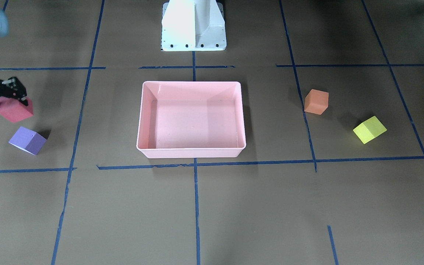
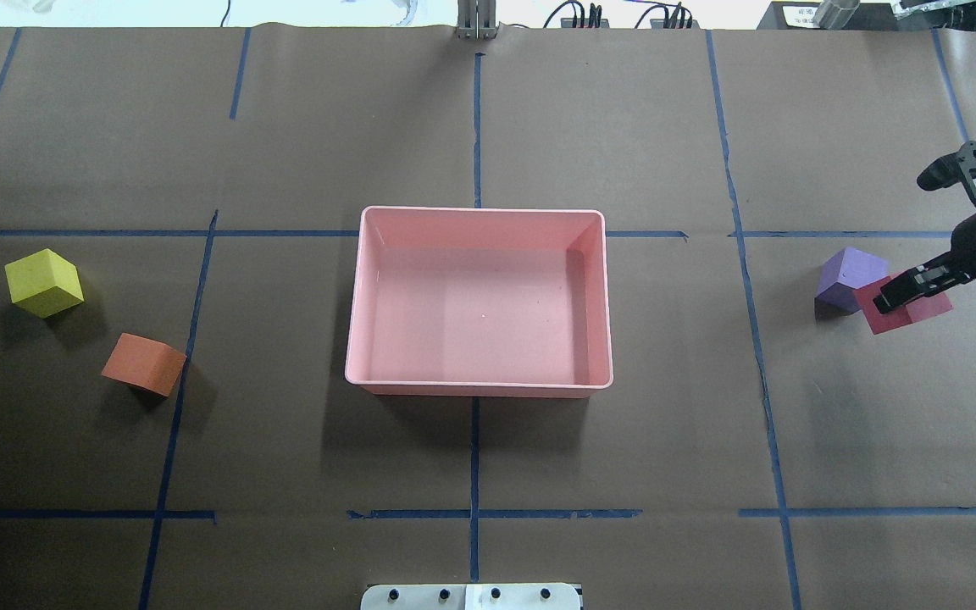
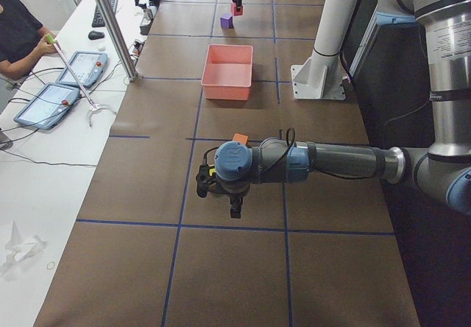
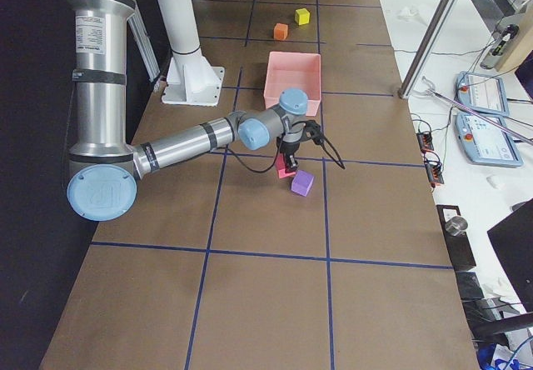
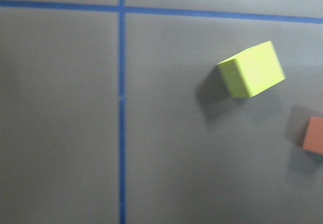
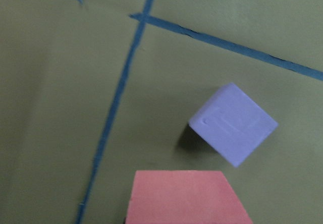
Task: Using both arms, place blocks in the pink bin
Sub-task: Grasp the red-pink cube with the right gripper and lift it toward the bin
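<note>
The red block, now held low over the table, will be released by my right gripper in the pink bin's pedestal-side corner [image 1: 160,101], toward the side where the purple block is.
The pink bin [image 1: 191,84] [image 2: 479,212] stands empty mid-table. My right gripper [image 1: 11,98] [image 2: 907,294] is shut on the red block [image 1: 15,111] [image 2: 920,311] and holds it low over the table. The red block also fills the bottom of the right wrist view [image 6: 186,199]. The purple block [image 1: 27,140] [image 2: 848,273] [image 6: 233,124] lies right beside it. The orange block [image 1: 316,101] [image 2: 143,363] and the yellow-green block [image 1: 369,129] [image 2: 43,282] [image 5: 252,70] lie on the other side. My left gripper [image 3: 218,194] shows only in the exterior left view, past those two blocks; I cannot tell whether it is open.
The white pedestal [image 1: 193,25] stands behind the bin on the robot's side. Blue tape lines cross the brown table. A metal pole [image 3: 110,25] and a side desk with tablets [image 3: 51,99] stand along the far edge.
</note>
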`<state>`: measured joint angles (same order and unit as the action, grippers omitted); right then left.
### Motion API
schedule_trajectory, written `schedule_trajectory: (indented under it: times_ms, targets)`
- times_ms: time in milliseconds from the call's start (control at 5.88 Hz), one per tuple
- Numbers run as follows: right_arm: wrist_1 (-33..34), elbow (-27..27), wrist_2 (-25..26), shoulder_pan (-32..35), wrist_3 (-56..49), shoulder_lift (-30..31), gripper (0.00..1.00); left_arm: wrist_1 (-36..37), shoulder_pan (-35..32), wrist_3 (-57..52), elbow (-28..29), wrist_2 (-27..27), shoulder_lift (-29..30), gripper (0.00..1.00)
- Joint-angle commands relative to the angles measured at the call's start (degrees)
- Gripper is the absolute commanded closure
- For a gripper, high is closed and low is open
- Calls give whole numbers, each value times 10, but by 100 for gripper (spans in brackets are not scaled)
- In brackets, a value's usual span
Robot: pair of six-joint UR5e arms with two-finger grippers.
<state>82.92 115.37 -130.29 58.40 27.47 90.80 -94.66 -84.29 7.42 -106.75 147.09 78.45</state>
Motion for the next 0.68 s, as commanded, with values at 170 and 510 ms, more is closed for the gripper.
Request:
schedule_trajectory:
  times_ms: [170,510]
  targets:
    - [26,32,35,-135,318,-164,97,-191,177,252,-1,-53,55,0]
    - [27,-26,128,-223,459,-274,97,-193,265,256,-10,-137,107,0]
